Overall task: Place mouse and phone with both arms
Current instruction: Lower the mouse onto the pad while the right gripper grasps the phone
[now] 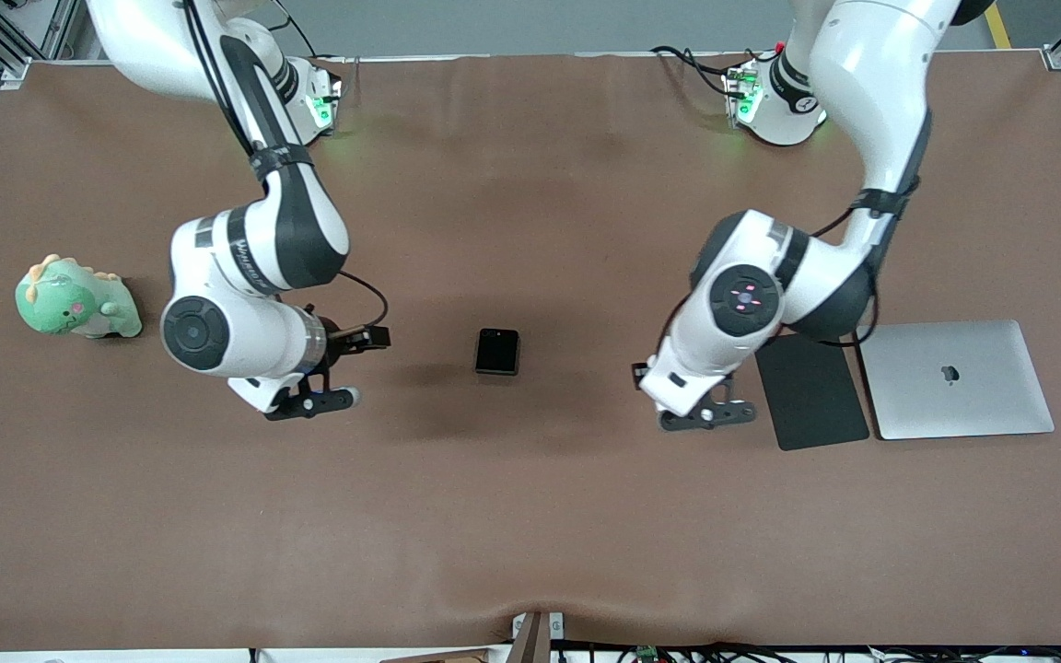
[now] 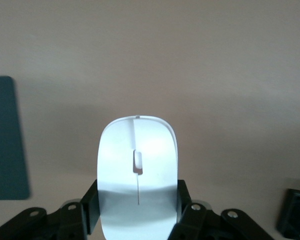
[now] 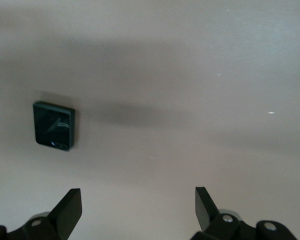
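Note:
Next, my right gripper is to move to the middle of the table and close on the opposite sides of the black phone (image 1: 498, 352) (image 3: 54, 125).
The black phone (image 1: 497, 352) lies flat in the middle of the table, between the two grippers. It also shows in the right wrist view (image 3: 54, 126) and at the edge of the left wrist view (image 2: 295, 220). My left gripper (image 1: 710, 414) is next to the dark grey pad, on the side toward the phone. It is shut on the white mouse (image 2: 137, 165), with a finger on each side (image 2: 137, 200). In the front view the mouse is hidden under the hand. My right gripper (image 1: 314, 401) is open and empty (image 3: 137, 197) over bare table, toward the right arm's end from the phone.
A dark grey flat pad (image 1: 811, 391) lies beside the left gripper, and shows in the left wrist view (image 2: 5, 140). A closed silver laptop (image 1: 954, 378) lies beside the pad. A green plush toy (image 1: 75, 299) sits at the right arm's end of the brown table.

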